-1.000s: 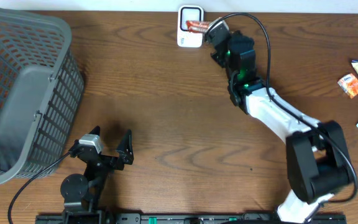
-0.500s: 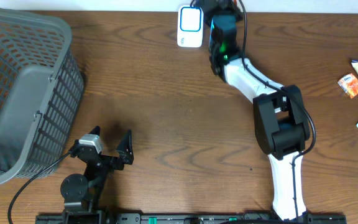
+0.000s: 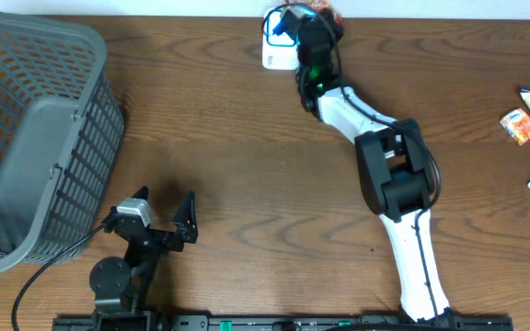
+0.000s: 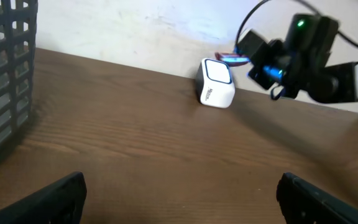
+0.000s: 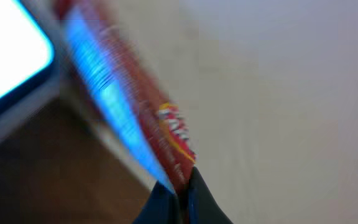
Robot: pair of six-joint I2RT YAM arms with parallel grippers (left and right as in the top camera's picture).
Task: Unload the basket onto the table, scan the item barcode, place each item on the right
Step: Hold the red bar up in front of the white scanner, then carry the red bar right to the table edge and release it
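Observation:
I need to set the thin red snack packet, now hanging beside the white barcode scanner, between the small orange packet and the yellow bag [image 3: 528, 118] with my right gripper.
My right gripper [image 5: 176, 198] is shut on the edge of a thin red snack packet [image 5: 166, 124], whose one face glows blue. The packet hangs beside the white barcode scanner [image 5: 5, 56]. In the overhead view the scanner [image 3: 280, 51] stands at the table's far edge, with the right gripper [image 3: 313, 17] and the packet [image 3: 328, 11] just to its right. The left wrist view shows the scanner [image 4: 216, 84] with the packet [image 4: 232, 60] behind its top. My left gripper [image 3: 159, 216] rests open near the front edge, holding nothing; its fingertips [image 4: 61, 196] frame bare table.
A large grey mesh basket [image 3: 35, 138] fills the left side, and its wall [image 4: 5, 81] shows in the left wrist view. Several small packaged items [image 3: 523, 124] lie at the right edge. A white wall runs behind the table.
The right arm has swung left along the back edge and turned its wrist, carrying the packet from over the scanner to its upper right. The left arm has not moved.

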